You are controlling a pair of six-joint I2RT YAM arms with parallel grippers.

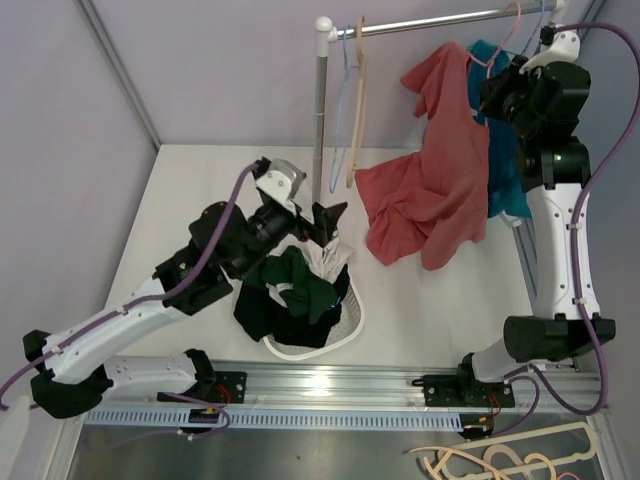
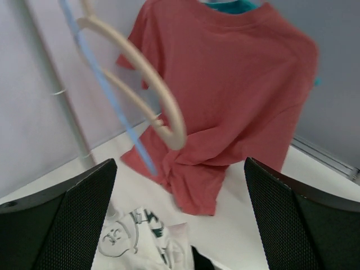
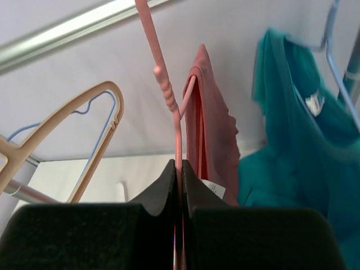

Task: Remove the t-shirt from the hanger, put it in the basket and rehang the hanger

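Next, my left gripper goes to the near shoulder and sleeve (image 1: 434, 261) (image 2: 274, 163) of the red t-shirt and closes there, to pull it off the pink hanger.
A red t-shirt (image 1: 432, 170) hangs on a pink hanger (image 1: 497, 52) from the rail (image 1: 440, 22), its hem draped on the table. It fills the upper middle of the left wrist view (image 2: 225, 90) and shows edge-on in the right wrist view (image 3: 211, 129). My right gripper (image 1: 500, 92) is high at the rail and shut on the pink hanger's stem (image 3: 169, 107). My left gripper (image 1: 330, 222) is open and empty above the basket; the shirt hangs well beyond its fingers (image 2: 62, 225).
A teal shirt (image 1: 508, 150) hangs behind the red one on a blue hanger (image 3: 337, 50). Bare beige (image 1: 357, 100) and blue (image 1: 343, 110) hangers hang by the rack post (image 1: 320, 120). A white basket (image 1: 345, 325) holds dark green and white clothes.
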